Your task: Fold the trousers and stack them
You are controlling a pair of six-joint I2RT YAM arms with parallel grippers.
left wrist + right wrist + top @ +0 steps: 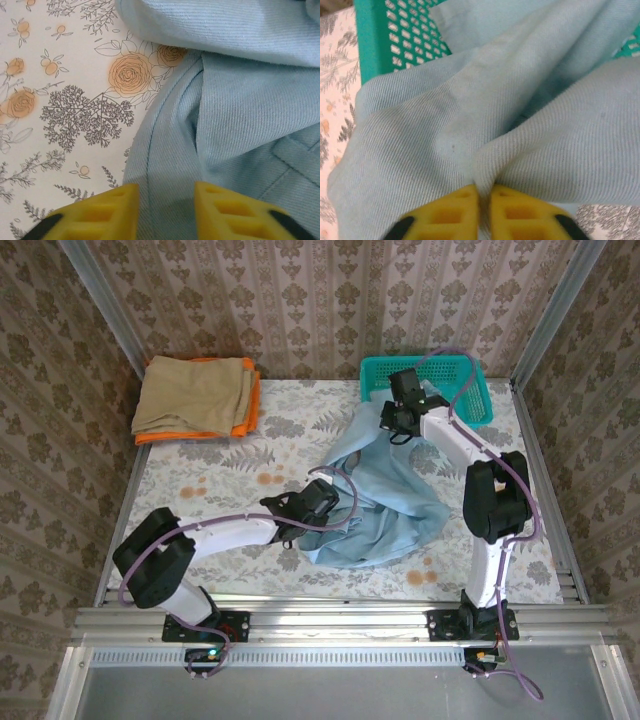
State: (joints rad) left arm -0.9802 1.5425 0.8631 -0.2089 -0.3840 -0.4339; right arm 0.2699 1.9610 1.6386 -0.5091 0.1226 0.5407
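My left gripper, short of the trousers' near corner (308, 551) over their crumpled stitched seam, should grab it and spread them.
The pale light-blue trousers (385, 502) lie crumpled on the right half of the table, their upper end trailing toward the teal basket. My left gripper (312, 504) sits low at their left edge. In the left wrist view its yellow fingers (102, 212) stand apart over a stitched seam of the trousers (240, 100), so the left gripper (166, 210) is open with flat cloth in the gap. My right gripper (400, 420) is at the far end, beside the basket. The right gripper (484, 200) is shut on a pinched ridge of the trousers (445, 125).
A teal mesh basket (470, 402) stands at the back right, its wall (370, 40) just behind the cloth. A tan folded cloth (195, 392) lies on an orange folded cloth (250, 412) at the back left. The flowered tabletop (200, 490) is walled on three sides.
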